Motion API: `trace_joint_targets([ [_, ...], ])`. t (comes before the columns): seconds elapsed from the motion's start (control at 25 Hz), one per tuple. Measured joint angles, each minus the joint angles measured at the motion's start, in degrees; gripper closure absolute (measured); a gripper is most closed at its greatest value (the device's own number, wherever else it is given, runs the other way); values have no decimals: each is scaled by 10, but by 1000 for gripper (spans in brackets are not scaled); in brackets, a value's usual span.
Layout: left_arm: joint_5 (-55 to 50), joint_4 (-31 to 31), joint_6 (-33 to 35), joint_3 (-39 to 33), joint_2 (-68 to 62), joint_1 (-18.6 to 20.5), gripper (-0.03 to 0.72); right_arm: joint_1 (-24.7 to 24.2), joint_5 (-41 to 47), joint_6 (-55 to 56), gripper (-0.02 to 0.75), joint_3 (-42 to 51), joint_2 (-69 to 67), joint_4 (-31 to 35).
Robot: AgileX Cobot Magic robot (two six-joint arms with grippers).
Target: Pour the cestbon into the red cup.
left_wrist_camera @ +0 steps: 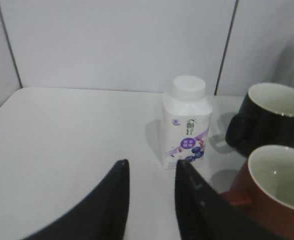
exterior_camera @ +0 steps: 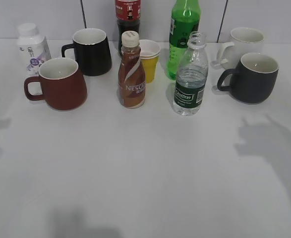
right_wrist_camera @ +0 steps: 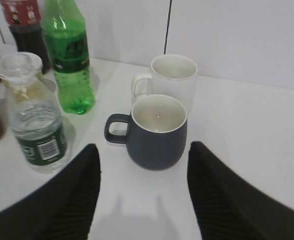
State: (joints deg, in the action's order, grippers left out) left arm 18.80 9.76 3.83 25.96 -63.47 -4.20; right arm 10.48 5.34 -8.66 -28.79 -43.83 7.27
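Observation:
Next, I close my left gripper on the handle (exterior_camera: 29,89) (left_wrist_camera: 236,198) of the red cup, because the cup needs to be held for the cestbon.
The cestbon (exterior_camera: 190,75), a clear capless bottle with a dark green label, stands upright right of centre; it also shows at the left of the right wrist view (right_wrist_camera: 33,114). The red cup (exterior_camera: 59,83) stands upright at the left, handle to the left; its rim shows at the lower right of the left wrist view (left_wrist_camera: 277,187). My left gripper (left_wrist_camera: 151,167) is open and empty, in front of a small white bottle. My right gripper (right_wrist_camera: 144,152) is open and empty, in front of a dark grey mug. Neither gripper shows in the exterior view.
A brown Nescafe bottle (exterior_camera: 131,71), yellow cup (exterior_camera: 149,59), tall green bottle (exterior_camera: 183,35) and dark cola bottle (exterior_camera: 128,20) stand mid-back. A black mug (exterior_camera: 90,51) and white milk bottle (exterior_camera: 32,46) stand at the left, a dark grey mug (exterior_camera: 253,78) and white mug (exterior_camera: 244,44) at the right.

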Motion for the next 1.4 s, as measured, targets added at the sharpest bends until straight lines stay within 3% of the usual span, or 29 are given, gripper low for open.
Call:
trace_joint_targets([
  [0.16,40,-44,0,0,-55,-15,447,1,-70,0,317,-2,-88,-1],
  [0.52,173,-18,0,-92,-98,-94,447,71,-180,0,317,-48,-229,-50],
  [0.72,249,-8,0,-102,-158,-96,437,80,-209,7,317,-54,-274,-56],
  [0.96,402,-9,0,-101,-288,-96,316,80,-240,19,317,-54,-304,-56],
  [1.08,436,-30,0,-90,-342,-96,302,80,-243,25,317,-54,-305,-56],
  [1.4,417,-41,0,-21,-384,-92,325,80,-247,28,317,-54,-305,-56],
])
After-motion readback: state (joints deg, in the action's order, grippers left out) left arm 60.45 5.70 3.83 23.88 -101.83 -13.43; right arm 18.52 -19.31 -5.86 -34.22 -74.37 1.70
